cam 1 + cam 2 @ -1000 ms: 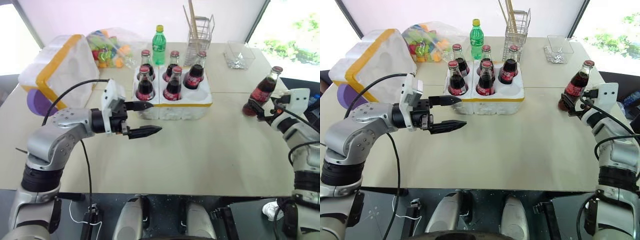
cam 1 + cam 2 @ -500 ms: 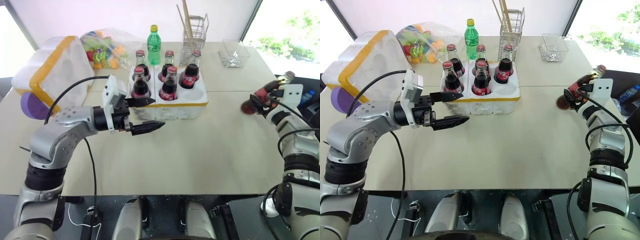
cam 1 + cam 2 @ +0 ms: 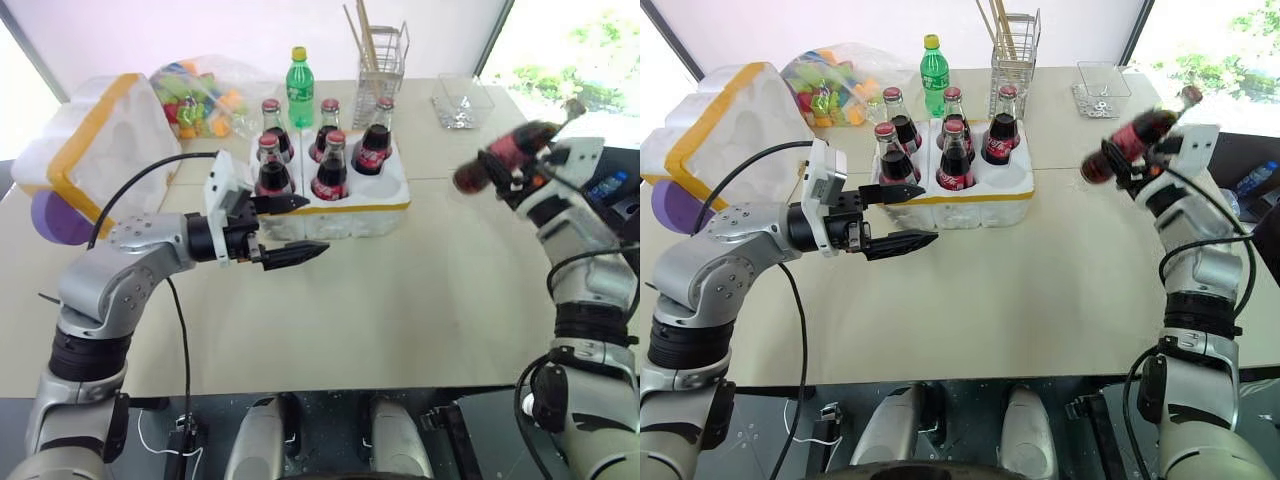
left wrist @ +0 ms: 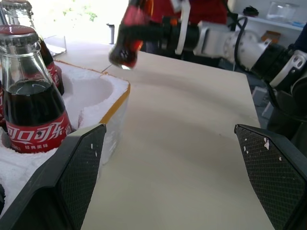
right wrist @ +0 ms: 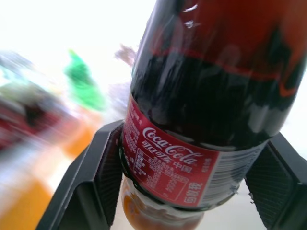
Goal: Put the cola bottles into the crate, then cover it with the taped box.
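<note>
I should use my right gripper to set the cola bottle down and let go of it in the empty front hollow of the crate point(image 3: 381, 185). The bottle is now in the air beside the crate.
The crate point(image 3: 345, 212), a low white block with a yellow band, sits mid-table and holds several upright cola bottles point(image 3: 331, 168); its front right well point(image 3: 386, 186) is empty. My right gripper point(image 3: 503, 168) is shut on another cola bottle point(image 3: 1129, 143), which it holds tilted in the air to the right of the crate, cap pointing away. The same bottle point(image 5: 211, 96) sits between the black fingers point(image 5: 96, 182). My left gripper point(image 3: 292, 228) hangs open just in front of the crate's left corner, holding nothing. The taped box point(image 3: 100, 150) lies at the table's left.
Behind the crate stand a green plastic bottle point(image 3: 297, 75) and a wire rack point(image 3: 382, 62) holding sticks. A bag of coloured toys point(image 3: 205, 90) lies at the back left, and a clear tray point(image 3: 462, 100) at the back right. Bare tabletop point(image 3: 420, 290) stretches in front of the crate.
My right gripper shut on the bottle, lifted it off the table, tipped it over and carried it left toward the crate. The left arm kept still; the camera shifted.
</note>
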Tool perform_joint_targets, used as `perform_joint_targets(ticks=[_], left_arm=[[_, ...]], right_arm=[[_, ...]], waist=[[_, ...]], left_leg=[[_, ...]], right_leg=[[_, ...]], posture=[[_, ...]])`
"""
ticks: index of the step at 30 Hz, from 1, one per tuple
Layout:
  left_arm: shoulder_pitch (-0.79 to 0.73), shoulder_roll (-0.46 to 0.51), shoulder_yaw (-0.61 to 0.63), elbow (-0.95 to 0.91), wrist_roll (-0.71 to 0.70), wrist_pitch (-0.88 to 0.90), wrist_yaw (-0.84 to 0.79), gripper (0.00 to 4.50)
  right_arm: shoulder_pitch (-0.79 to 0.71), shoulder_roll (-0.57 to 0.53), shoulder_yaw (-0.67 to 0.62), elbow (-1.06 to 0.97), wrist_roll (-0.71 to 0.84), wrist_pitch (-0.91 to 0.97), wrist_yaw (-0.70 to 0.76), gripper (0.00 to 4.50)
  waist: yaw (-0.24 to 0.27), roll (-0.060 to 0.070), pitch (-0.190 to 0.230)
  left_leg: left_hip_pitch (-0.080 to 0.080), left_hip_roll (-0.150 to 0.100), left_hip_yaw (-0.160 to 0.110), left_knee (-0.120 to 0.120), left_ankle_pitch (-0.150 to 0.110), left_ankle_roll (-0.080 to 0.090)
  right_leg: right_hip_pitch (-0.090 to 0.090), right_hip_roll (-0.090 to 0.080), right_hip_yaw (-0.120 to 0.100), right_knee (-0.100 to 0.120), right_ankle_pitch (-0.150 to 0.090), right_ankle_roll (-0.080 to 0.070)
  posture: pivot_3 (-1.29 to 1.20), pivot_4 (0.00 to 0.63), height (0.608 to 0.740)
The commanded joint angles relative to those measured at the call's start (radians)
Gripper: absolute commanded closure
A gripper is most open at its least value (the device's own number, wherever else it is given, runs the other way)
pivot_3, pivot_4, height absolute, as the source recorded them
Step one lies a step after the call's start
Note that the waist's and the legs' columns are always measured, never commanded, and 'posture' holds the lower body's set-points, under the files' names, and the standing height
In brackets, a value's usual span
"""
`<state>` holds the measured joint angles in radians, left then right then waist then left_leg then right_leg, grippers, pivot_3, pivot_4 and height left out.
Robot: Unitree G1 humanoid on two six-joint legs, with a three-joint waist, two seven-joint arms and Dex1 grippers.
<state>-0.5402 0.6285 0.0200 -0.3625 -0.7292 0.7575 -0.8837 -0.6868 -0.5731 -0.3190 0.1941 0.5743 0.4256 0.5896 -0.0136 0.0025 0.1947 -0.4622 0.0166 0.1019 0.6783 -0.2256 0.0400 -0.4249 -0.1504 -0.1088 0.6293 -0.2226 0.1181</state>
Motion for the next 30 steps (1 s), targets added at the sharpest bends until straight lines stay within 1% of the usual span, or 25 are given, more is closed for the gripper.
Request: perform_joint_targets(ticks=[1,4,7,10,15,19,23,25,27,28,29,30], left_arm=[[0.000,0.007,0.020,-0.028,0.000,-0.018,0.007,0.00],[0.001,0.004,0.022,-0.026,0.006,-0.025,0.016,0.00],[0.006,0.005,0.022,-0.029,0.007,-0.028,0.019,0.00],[0.006,0.010,0.023,-0.028,0.019,-0.037,0.020,0.00],[0.006,0.016,0.038,-0.027,0.021,-0.041,0.023,0.00],[0.017,0.017,0.036,-0.026,0.028,-0.054,0.025,0.00],[0.018,0.009,0.027,-0.023,0.036,-0.065,0.029,0.00],[0.017,0.006,0.025,-0.023,0.038,-0.067,0.031,0.00],[0.015,0.002,0.020,-0.020,0.044,-0.069,0.033,0.00],[0.014,0.001,0.019,-0.018,0.047,-0.070,0.034,0.00],[0.014,0.002,0.019,-0.018,0.049,-0.070,0.034,0.00],[0.015,0.004,0.020,-0.019,0.050,-0.069,0.036,0.00]], right_arm=[[-0.066,-0.005,0.059,-0.146,0.050,0.082,0.043,1.65],[-0.082,-0.003,0.121,-0.151,0.007,0.095,0.055,1.65],[-0.088,0.017,0.163,-0.145,0.005,0.117,0.072,1.65],[-0.068,0.004,0.234,-0.158,-0.062,0.082,0.116,1.65],[-0.070,-0.035,0.293,-0.112,-0.200,0.025,0.103,1.65],[-0.053,-0.043,0.341,-0.108,-0.242,-0.007,0.171,1.65],[-0.069,-0.034,0.399,-0.059,-0.275,0.023,0.227,1.65],[-0.084,-0.021,0.412,-0.019,-0.300,0.015,0.230,1.65],[-0.108,0.000,0.410,0.028,-0.309,0.036,0.216,0.61],[-0.116,0.007,0.406,0.041,-0.311,0.038,0.214,0.21],[-0.124,0.015,0.398,0.048,-0.311,0.038,0.209,0.09],[-0.130,0.022,0.386,0.051,-0.309,0.037,0.204,0.09]], waist=[[0.000,0.000,0.000],[0.014,0.000,0.000],[0.028,0.000,0.000],[0.027,0.000,0.000],[0.026,-0.001,0.000],[0.026,0.000,0.000],[0.026,-0.001,0.000],[0.025,-0.001,0.000],[0.024,-0.001,0.000],[0.024,-0.001,0.000],[0.023,-0.001,0.000],[0.022,-0.001,0.000]], left_leg=[[0.000,0.000,0.000,0.000,0.000,0.000],[0.000,0.000,0.000,0.000,0.000,0.000],[-0.001,0.000,0.000,0.002,-0.001,0.001],[-0.002,-0.001,0.000,0.002,-0.001,0.001],[-0.001,-0.001,0.001,0.002,0.000,0.001],[-0.001,-0.001,0.001,0.002,0.000,0.001],[-0.001,-0.001,0.002,0.002,0.000,0.001],[-0.001,-0.001,0.002,0.002,0.000,0.001],[-0.001,-0.001,0.002,0.002,0.000,0.001],[-0.001,-0.001,0.002,0.002,0.000,0.001],[-0.001,-0.001,0.002,0.002,0.000,0.001],[-0.001,-0.001,0.002,0.002,0.000,0.001]], right_leg=[[0.000,0.000,0.000,0.000,0.000,0.000],[0.000,0.000,0.000,0.000,0.000,0.000],[0.001,-0.001,0.000,0.000,0.000,0.000],[0.000,-0.001,0.000,0.000,0.000,0.000],[0.000,0.000,0.000,0.000,0.000,0.000],[0.000,0.000,0.000,0.000,0.000,0.000],[0.000,0.000,0.000,-0.001,0.000,0.000],[0.000,0.000,0.000,0.000,0.000,0.000],[0.000,0.000,0.000,0.000,0.000,0.000],[0.000,0.000,0.000,-0.001,0.000,0.000],[0.000,0.000,0.000,0.000,0.000,0.000],[0.000,0.000,0.000,0.000,0.000,0.000]], posture=[[0.00,0.150,0.736],[0.00,0.150,0.736],[0.00,0.150,0.736],[0.00,0.150,0.736],[0.00,0.150,0.736],[0.00,0.150,0.736],[0.00,0.150,0.736],[0.00,0.150,0.736],[0.00,0.150,0.736],[0.00,0.150,0.736],[0.00,0.150,0.736],[0.00,0.150,0.736]])
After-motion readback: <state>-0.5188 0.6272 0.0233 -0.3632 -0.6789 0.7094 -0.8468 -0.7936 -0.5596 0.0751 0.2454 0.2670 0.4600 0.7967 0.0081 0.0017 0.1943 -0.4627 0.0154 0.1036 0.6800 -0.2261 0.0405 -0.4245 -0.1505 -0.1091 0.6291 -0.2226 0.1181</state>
